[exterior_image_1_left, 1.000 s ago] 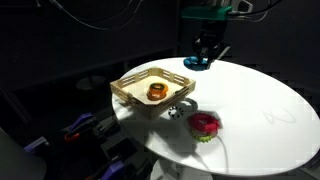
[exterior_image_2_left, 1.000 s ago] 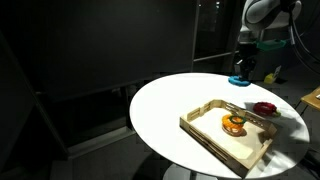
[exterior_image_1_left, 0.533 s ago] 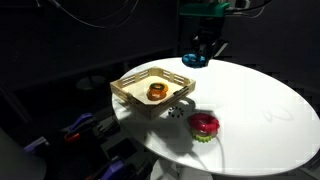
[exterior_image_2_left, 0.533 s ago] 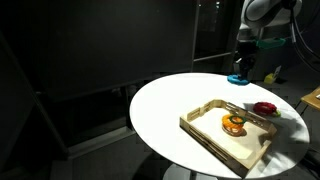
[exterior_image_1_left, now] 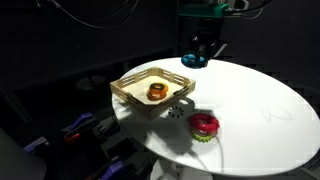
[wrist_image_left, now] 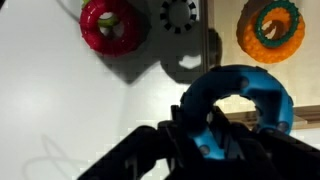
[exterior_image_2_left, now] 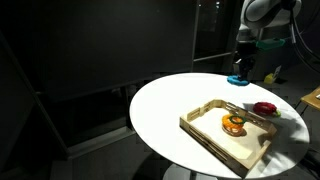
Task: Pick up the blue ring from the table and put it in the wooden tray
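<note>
The robot's gripper should release the blue ring in the wooden tray [exterior_image_1_left: 146, 87] beside the orange ring, away from the red ring.
My gripper [exterior_image_1_left: 203, 52] is shut on the blue ring [exterior_image_1_left: 194, 61] and holds it in the air above the far part of the round white table [exterior_image_1_left: 260, 110]. In the other exterior view the gripper [exterior_image_2_left: 242, 66] holds the ring [exterior_image_2_left: 238, 78] over the table's far edge. In the wrist view the blue ring [wrist_image_left: 240, 100] is right of the middle, clamped between the dark fingers [wrist_image_left: 190, 140]. The wooden tray [exterior_image_1_left: 125, 88] lies on the table near its edge, apart from the gripper, with an orange ring [exterior_image_1_left: 156, 91] in it.
A red ring with a green underside [exterior_image_1_left: 204, 125] lies on the table beside the tray; it also shows in the wrist view [wrist_image_left: 110, 24]. The orange ring shows in the wrist view [wrist_image_left: 270, 27]. The surroundings are dark.
The gripper has risen slightly with the blue ring in it over the last second; since half a second ago nothing visibly moves.
</note>
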